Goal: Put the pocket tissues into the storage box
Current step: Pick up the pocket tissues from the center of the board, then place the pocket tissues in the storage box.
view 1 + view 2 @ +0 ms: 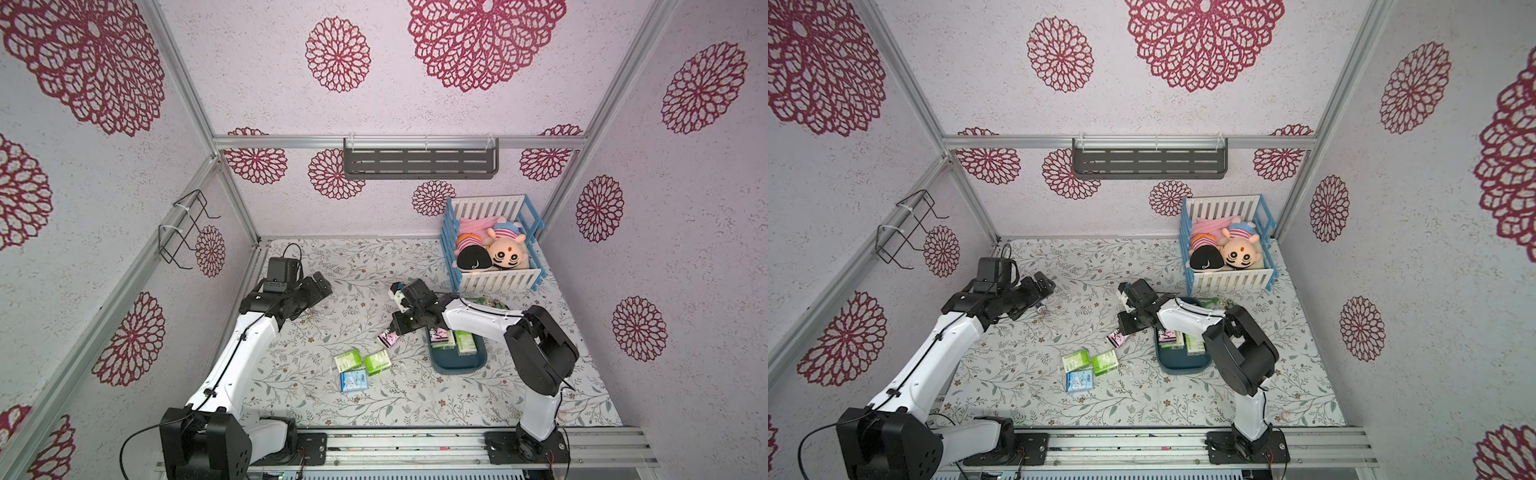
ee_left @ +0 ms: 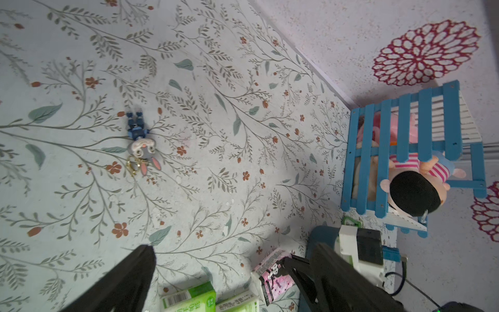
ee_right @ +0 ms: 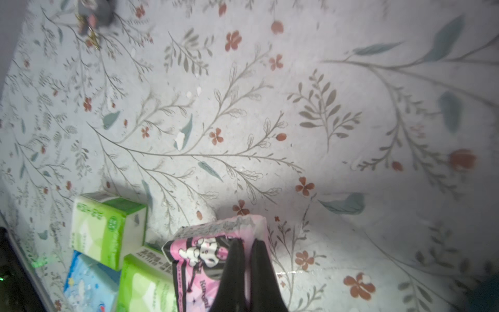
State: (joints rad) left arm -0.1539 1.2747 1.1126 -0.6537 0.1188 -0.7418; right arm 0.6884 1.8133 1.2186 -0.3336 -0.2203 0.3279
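Note:
The pink pack is to go in the storage box. It is now held tilted just beside that box. Next, I set it down with my right gripper, partly on the green pack [image 1: 456, 333] next to the other pink pack.
My right gripper [image 3: 247, 241] is shut on one edge of a pink pocket tissue pack [image 3: 199, 251] with a black cartoon figure. That pack [image 1: 388, 338] sits tilted just left of the dark teal storage box [image 1: 457, 365]. Inside the box lie a pink pack [image 1: 441, 336] and a green pack [image 1: 465, 343]. Two green packs [image 1: 347, 360] [image 1: 377, 362] and a light blue one [image 1: 353, 381] lie loose on the floral table, nearer the front. My left gripper [image 2: 235, 245] is open and holds nothing, at the table's far left [image 1: 322, 284].
A blue-and-white toy crib [image 1: 494, 282] with two dolls stands at the back right, just behind the box. A small rabbit keychain [image 2: 140, 143] lies on the table by my left gripper. A grey shelf [image 1: 419, 162] hangs on the back wall and a wire rack [image 1: 187, 228] on the left wall.

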